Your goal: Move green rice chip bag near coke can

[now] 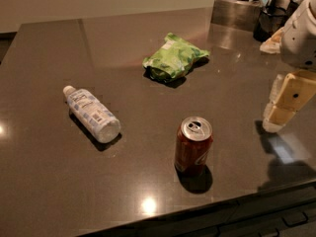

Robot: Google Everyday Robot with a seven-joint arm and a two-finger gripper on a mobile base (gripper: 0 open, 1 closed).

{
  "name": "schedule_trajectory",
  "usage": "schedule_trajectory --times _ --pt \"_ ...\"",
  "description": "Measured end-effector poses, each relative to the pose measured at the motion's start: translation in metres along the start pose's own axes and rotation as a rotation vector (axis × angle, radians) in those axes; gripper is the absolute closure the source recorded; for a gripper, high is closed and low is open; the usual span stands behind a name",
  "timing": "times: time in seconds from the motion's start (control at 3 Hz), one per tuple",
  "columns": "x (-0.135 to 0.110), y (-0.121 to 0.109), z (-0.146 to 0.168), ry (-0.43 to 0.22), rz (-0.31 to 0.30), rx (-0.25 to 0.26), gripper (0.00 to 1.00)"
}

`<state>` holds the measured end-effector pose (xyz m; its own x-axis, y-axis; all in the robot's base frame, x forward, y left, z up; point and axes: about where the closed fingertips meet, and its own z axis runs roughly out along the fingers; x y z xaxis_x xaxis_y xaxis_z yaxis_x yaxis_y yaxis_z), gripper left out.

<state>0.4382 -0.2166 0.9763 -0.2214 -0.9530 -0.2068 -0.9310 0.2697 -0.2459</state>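
Observation:
The green rice chip bag is next for my gripper. It should go there and close on the bag's wrinkled middle (179, 58).
The green rice chip bag (174, 57) lies on the dark table, back of centre, wrinkled with a white label patch. The coke can (193, 144) stands upright near the front edge, silver top with pull tab showing. My gripper (277, 112) hangs at the right edge of the view, above the table, well right of the can and right and forward of the bag. It holds nothing that I can see.
A clear plastic bottle (92, 113) with a white cap lies on its side at the left. Metal containers and dark items (247, 6) stand at the back right corner. The table's front edge (197, 216) runs just in front of the can.

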Motion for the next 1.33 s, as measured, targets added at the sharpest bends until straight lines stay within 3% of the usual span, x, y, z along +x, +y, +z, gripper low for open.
schedule_trajectory --times 0.33,0.67,1.0,1.33 --pt "0.000 0.000 0.000 -0.001 0.000 0.002 0.00" --pt "-0.006 -0.011 0.006 -0.023 0.051 0.022 0.00" --pt "-0.020 -0.032 0.019 -0.054 0.125 0.041 0.00" --pt "-0.046 -0.053 0.040 -0.071 0.126 0.041 0.00"
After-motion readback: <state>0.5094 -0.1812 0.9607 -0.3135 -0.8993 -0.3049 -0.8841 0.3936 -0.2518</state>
